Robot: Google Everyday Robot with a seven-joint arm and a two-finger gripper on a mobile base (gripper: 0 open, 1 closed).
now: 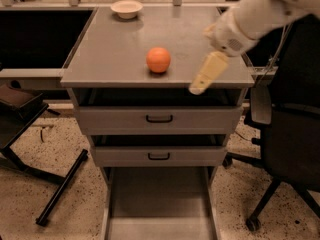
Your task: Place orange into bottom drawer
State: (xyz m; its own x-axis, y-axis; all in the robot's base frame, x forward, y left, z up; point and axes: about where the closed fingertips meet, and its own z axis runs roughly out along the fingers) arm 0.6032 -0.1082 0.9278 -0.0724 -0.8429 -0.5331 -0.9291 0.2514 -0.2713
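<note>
Next, I move my gripper to the middle of the orange (158, 60) on the grey cabinet top and close it there, because the orange belongs in the bottom drawer.
The orange (158, 60) is a small round fruit resting on the grey cabinet top (110, 54), near its front middle. The bottom drawer (159, 204) is pulled out below, a wide flat grey tray with low side walls, and nothing shows in it. My gripper (200, 84) hangs from the white arm at the upper right, over the front right part of the cabinet top, to the right of the orange and apart from it. It holds nothing that I can see.
A shallow white bowl (126, 8) stands at the back of the cabinet top. Two grey-fronted drawers (159, 119) with black handles are above the open one. A black office chair (290, 134) stands to the right. A dark stand with a black leg (60, 189) is at left.
</note>
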